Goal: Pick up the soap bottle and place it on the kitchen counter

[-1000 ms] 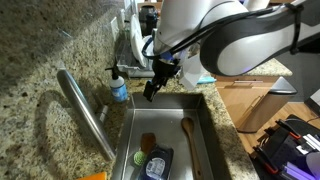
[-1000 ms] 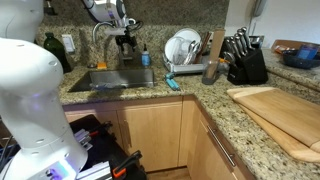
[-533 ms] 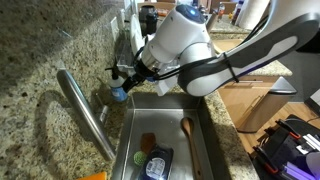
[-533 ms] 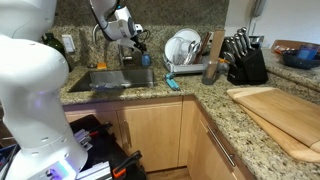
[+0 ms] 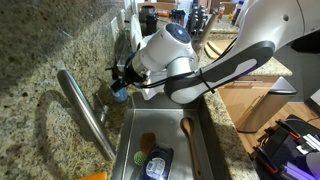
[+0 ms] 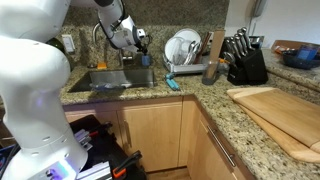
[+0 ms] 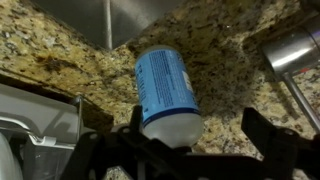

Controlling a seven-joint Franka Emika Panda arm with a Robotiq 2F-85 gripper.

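The soap bottle's whitish top [image 5: 120, 88] [image 7: 175, 130], just above the blue label and beside the steel faucet, is the spot my gripper will close on next.
The soap bottle [image 7: 165, 88] is a small blue bottle with a printed label. It stands on the speckled granite kitchen counter [image 7: 225, 45] behind the sink. In the wrist view it fills the middle, close to one finger, with a wide gap to the other. My gripper [image 7: 200, 140] is open around it with its jaws apart, not closed on it. In an exterior view the gripper [image 5: 125, 82] sits just above the body of the bottle [image 5: 119, 94], whose pump top is hidden by the gripper. In both exterior views the arm leans over the sink's back edge; the bottle [image 6: 146, 60] shows small.
The steel faucet [image 5: 85, 112] rises close beside the bottle. The sink basin [image 5: 208, 125] holds a wooden spoon [image 5: 188, 135] and a dark blue container [image 5: 158, 163]. A dish rack [image 6: 185, 52], knife block [image 6: 245, 62] and cutting board [image 6: 282, 112] stand along the counter.
The arm has swung from over the sink toward the back edge. The wrist has turned, bringing the open gripper to the top of the soap bottle.
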